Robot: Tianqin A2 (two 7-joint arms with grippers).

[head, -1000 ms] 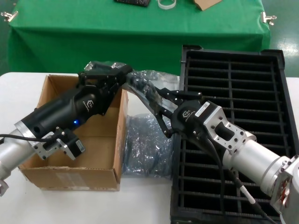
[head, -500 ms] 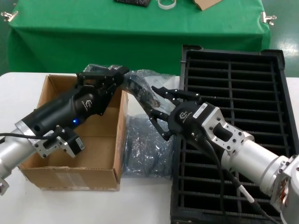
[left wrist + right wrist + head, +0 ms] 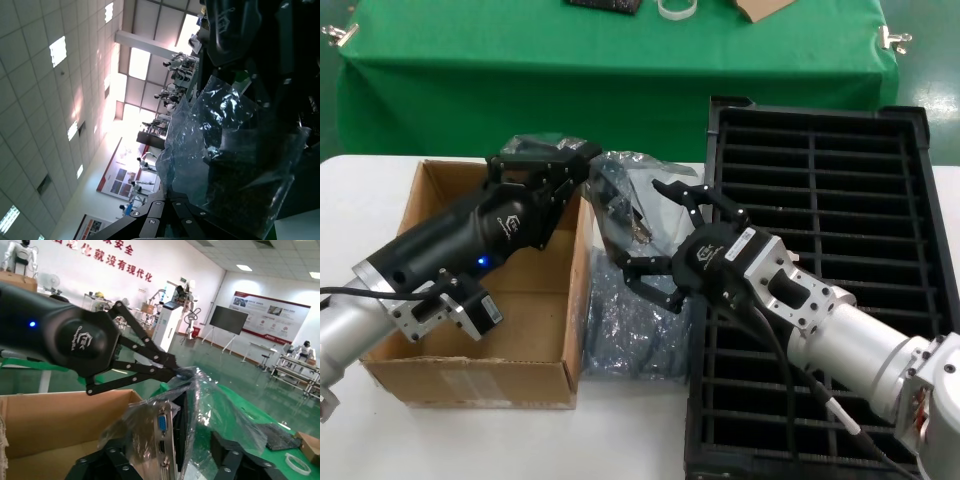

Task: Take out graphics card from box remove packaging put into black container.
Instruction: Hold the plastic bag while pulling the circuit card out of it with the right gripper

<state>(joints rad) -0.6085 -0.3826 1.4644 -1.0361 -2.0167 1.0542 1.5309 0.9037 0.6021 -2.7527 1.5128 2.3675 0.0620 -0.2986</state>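
The robot's left gripper clamps the packaging with the graphics card hanging inside, so the right gripper will pinch the card's bracket end (image 3: 165, 440) and pull it out.
The graphics card (image 3: 163, 432), silver bracket and blue port showing, hangs inside the crinkly packaging (image 3: 625, 168) between the box (image 3: 470, 370) and the black container (image 3: 850, 200). My left gripper (image 3: 578, 165) reaches over the box's far corner and is shut on the packaging's top edge (image 3: 200, 145); its fingers (image 3: 172, 202) meet on the plastic. My right gripper (image 3: 655, 235) stands wide open, one finger on each side of the bagged card (image 3: 625, 215), not pinching it. The right wrist view shows the left gripper (image 3: 172, 371) clamping the bag above the card.
A heap of empty crinkly bags (image 3: 630, 325) lies on the white table between box and container. The box interior (image 3: 525, 300) looks bare. A green-covered table (image 3: 620, 60) stands behind, with small items along its far edge.
My right gripper has opened from nearly closed around the bag to wide open and swung lower and to the left. The left gripper keeps holding the bag in place.
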